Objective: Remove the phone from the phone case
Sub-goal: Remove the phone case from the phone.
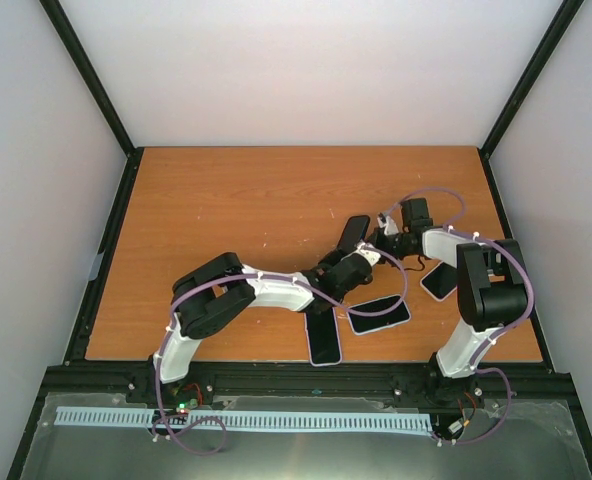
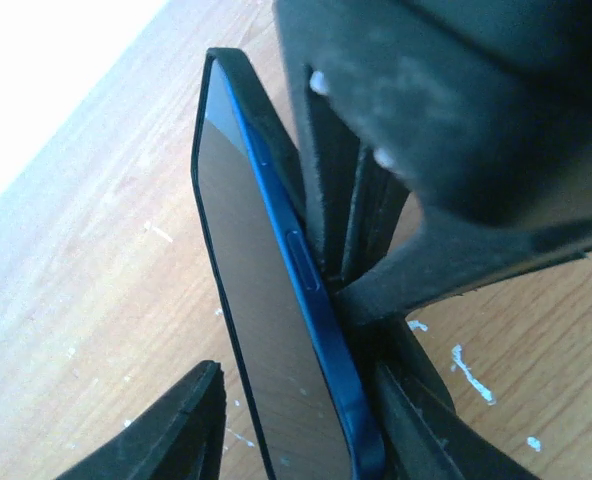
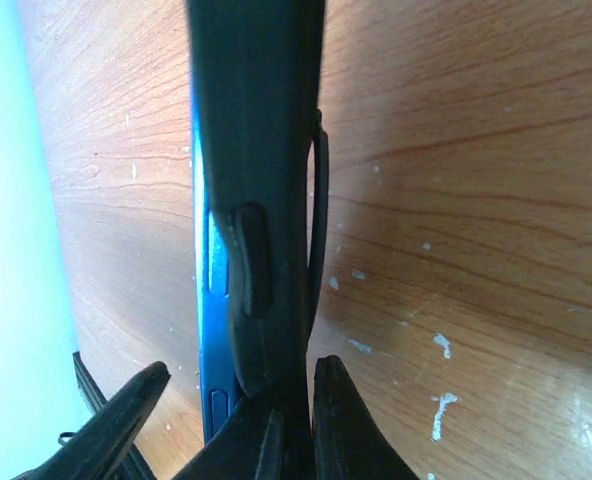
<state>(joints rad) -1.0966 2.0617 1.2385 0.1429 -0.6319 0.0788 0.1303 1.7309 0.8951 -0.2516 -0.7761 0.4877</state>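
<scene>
The robot's right gripper will release the black case on the wooden table (image 1: 369,226) just past the tip of the left gripper.
A blue phone (image 1: 354,233) in a black case stands tilted on edge at the middle right of the wooden table (image 1: 226,200). In the left wrist view its dark screen (image 2: 246,300) lies between my left gripper (image 2: 301,370) jaws. It rests against the right finger (image 2: 416,430), and a narrow gap shows at the left finger (image 2: 176,435). My left gripper (image 1: 348,262) is open around the phone's lower end. My right gripper (image 1: 381,243) is shut on the black case (image 3: 261,120), pinching its back edge. The blue phone edge (image 3: 204,200) shows beside the case.
Three other phones lie flat on the table: one (image 1: 323,338) at the front edge, one (image 1: 379,314) beside it, and one (image 1: 439,281) under the right arm. Black frame rails (image 1: 106,250) border the table.
</scene>
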